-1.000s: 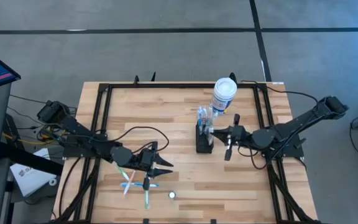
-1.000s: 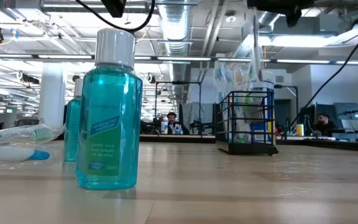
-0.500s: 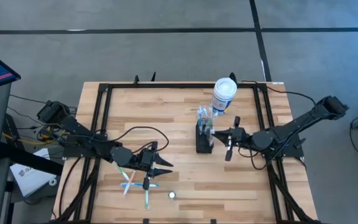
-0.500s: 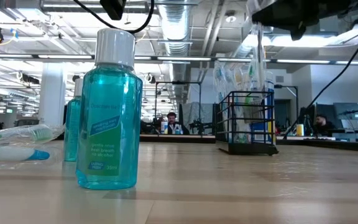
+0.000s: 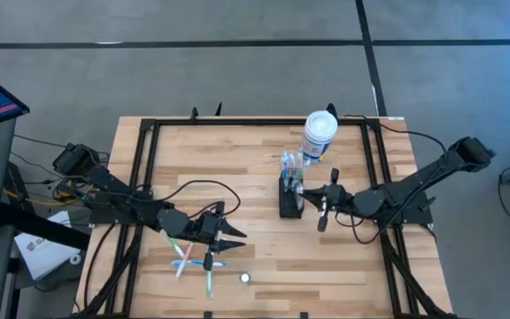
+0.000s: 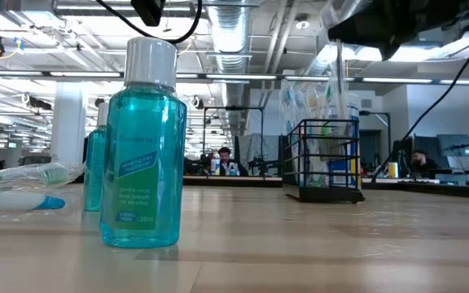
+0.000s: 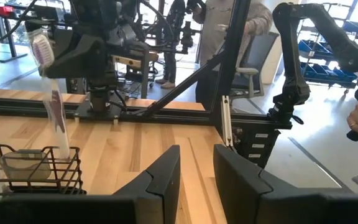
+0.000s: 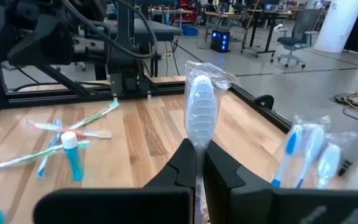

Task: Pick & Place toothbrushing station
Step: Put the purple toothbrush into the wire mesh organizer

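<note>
Next, I release the wrapped toothbrush from my right gripper in the near end of the black wire caddy point(image 5: 299, 205), before the other toothbrushes.
The black wire caddy point(image 5: 289, 202) stands upright on the table right of centre, with several wrapped toothbrushes point(image 5: 290, 167) in it. It also shows in the low view point(image 6: 328, 159). My right gripper point(image 5: 320, 209) is just right of the caddy, shut on a clear-wrapped toothbrush point(image 8: 200, 106). My left gripper point(image 5: 230, 237) is open and empty, above loose toothbrushes point(image 5: 193, 258) that lie flat at the near left. The white canister point(image 5: 319, 135) stands behind the caddy. My right gripper pinches the wrapped toothbrush's handle just below the head point(image 8: 199, 157) between its two fingers. The fingers come level from the table's right. The brush stands upright, head up point(image 7: 42, 46); its lower part hangs at the caddy point(image 6: 337, 122). Whether it touches the caddy I cannot tell.
A teal mouthwash bottle point(image 6: 141, 146) stands near the front edge, its white cap showing from above point(image 5: 244, 277). A black frame point(image 5: 145, 168) rims the table. People show in the room beyond point(image 7: 235, 25).
My right gripper has moved slightly down, carrying the upright toothbrush with it.
</note>
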Tool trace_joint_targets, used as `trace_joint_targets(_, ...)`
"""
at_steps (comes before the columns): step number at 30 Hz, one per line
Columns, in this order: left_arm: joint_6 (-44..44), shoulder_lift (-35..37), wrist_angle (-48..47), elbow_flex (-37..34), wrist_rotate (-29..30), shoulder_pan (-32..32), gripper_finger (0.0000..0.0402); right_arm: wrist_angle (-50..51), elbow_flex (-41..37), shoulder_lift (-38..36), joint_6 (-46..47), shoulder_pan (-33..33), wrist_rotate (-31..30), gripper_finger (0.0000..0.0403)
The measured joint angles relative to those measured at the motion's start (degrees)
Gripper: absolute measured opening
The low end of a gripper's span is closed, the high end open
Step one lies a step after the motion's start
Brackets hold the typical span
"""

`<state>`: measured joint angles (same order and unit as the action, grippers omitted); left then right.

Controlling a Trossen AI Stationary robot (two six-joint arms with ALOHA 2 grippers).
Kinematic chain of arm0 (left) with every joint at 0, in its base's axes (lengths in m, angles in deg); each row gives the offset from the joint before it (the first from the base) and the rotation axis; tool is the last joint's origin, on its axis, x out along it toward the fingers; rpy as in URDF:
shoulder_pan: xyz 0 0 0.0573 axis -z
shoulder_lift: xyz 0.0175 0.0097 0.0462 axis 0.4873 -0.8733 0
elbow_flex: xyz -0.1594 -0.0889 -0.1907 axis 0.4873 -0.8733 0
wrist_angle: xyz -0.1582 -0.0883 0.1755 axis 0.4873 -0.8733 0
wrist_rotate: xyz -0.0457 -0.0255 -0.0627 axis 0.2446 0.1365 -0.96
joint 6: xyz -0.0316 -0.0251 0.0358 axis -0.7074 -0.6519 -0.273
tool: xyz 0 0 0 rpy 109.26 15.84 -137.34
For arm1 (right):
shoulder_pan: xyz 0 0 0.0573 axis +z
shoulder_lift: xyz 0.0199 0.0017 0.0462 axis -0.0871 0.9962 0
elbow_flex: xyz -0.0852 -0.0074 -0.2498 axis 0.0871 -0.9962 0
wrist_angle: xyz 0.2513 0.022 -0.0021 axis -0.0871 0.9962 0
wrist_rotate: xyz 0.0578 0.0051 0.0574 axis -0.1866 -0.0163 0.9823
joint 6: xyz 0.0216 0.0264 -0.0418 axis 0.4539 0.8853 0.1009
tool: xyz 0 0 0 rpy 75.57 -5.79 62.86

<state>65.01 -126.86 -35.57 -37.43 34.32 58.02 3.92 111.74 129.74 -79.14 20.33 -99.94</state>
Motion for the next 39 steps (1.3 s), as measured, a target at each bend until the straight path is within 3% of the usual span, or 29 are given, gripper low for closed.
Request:
trace_joint_targets(10,0.09,0.00,-0.02,0.00,-0.17,0.00,0.0091,-4.55,-0.52,2.87,-1.45,-0.70,0.47,0.0000)
trace_joint_targets(18,0.17,0.00,-0.02,0.00,-0.11,0.00,0.0091,-18.58,-8.63,1.08,-3.01,-2.59,5.65,0.0000)
trace_joint_targets(31,0.20,0.00,0.00,0.00,0.11,-0.07,0.0091,-16.29,-9.88,0.67,-2.04,-4.55,8.66,0.0000)
trace_joint_targets(39,0.19,0.00,0.00,0.00,0.09,-0.07,0.0091,-30.60,-17.86,0.67,-1.63,-4.87,9.83,0.0000)
